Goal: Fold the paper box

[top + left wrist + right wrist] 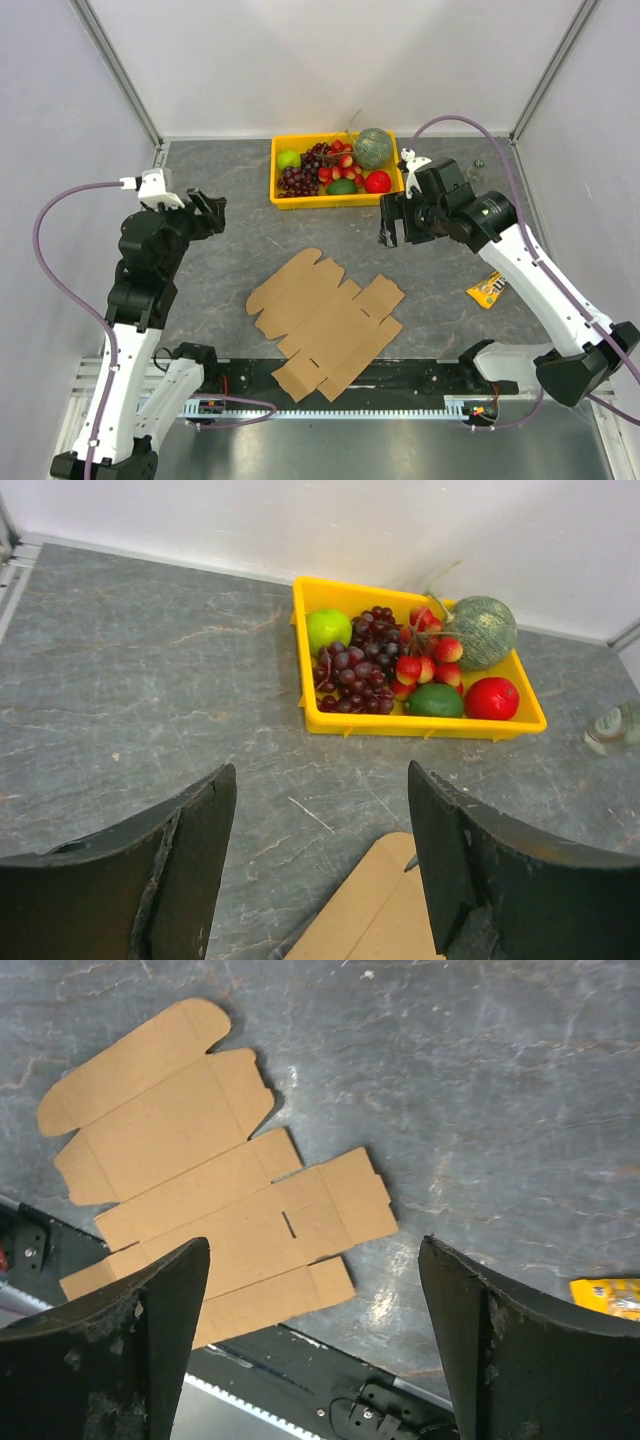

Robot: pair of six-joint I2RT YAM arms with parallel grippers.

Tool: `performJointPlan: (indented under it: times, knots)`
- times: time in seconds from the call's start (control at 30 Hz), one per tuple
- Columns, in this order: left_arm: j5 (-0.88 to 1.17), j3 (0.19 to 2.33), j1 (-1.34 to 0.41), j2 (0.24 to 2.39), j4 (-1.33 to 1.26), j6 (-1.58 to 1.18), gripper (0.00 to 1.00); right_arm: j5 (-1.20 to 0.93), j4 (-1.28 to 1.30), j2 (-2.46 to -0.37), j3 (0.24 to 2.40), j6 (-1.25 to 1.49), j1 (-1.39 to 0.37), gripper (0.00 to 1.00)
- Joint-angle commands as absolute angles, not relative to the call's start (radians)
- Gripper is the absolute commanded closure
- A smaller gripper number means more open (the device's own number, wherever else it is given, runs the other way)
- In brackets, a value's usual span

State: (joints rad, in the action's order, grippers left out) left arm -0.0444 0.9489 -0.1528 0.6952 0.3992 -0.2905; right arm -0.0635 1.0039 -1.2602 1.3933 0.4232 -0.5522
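Observation:
My right gripper is going to close on the outer edge (380, 346) (297, 1312) of the paper box's long narrow flap, on the paper box's side toward the yellow packet.
The paper box (325, 322) is a flat brown die-cut cardboard sheet with flaps, lying unfolded on the grey table near the front edge. It fills the upper left of the right wrist view (205, 1175); one rounded flap shows at the bottom of the left wrist view (375, 915). My left gripper (208, 212) is open and empty, raised up and to the left of the sheet. My right gripper (390, 222) is open and empty, raised up and to the right of the sheet. Neither touches it.
A yellow crate (283, 196) of fruit stands at the back centre, also in the left wrist view (420, 725). A small yellow packet (487, 289) lies at the right. A small glass bottle (475, 170) stands at the back right. White walls enclose the table.

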Motion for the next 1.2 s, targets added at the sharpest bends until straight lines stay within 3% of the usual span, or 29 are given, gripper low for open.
performJointPlan:
  times: [0.0,0.1,0.3,0.53,0.8,1.17]
  knots:
    - [0.063,0.925,-0.15,0.71,0.333,-0.265,0.25,0.043,0.991,-1.244,1.444,0.403,-0.549,0.06]
    - [0.156,0.904,-0.15,0.73,0.315,-0.27,0.26,-0.05,0.942,-1.226,1.387,0.426,-0.549,0.07]
    - [0.379,0.838,-0.181,0.822,0.278,-0.314,0.42,-0.146,0.789,-1.126,1.119,0.581,-0.566,0.13]
    - [0.204,0.77,-0.452,0.908,0.278,-0.327,0.47,0.072,0.69,-0.847,0.72,0.975,-0.643,0.13]
    - [0.104,0.655,-0.695,1.034,0.203,-0.42,0.59,0.049,0.715,-0.586,0.471,1.235,-0.704,0.14]
    - [0.032,0.595,-0.815,1.213,0.101,-0.475,0.78,-0.04,0.598,-0.59,0.342,1.351,-0.802,0.25]
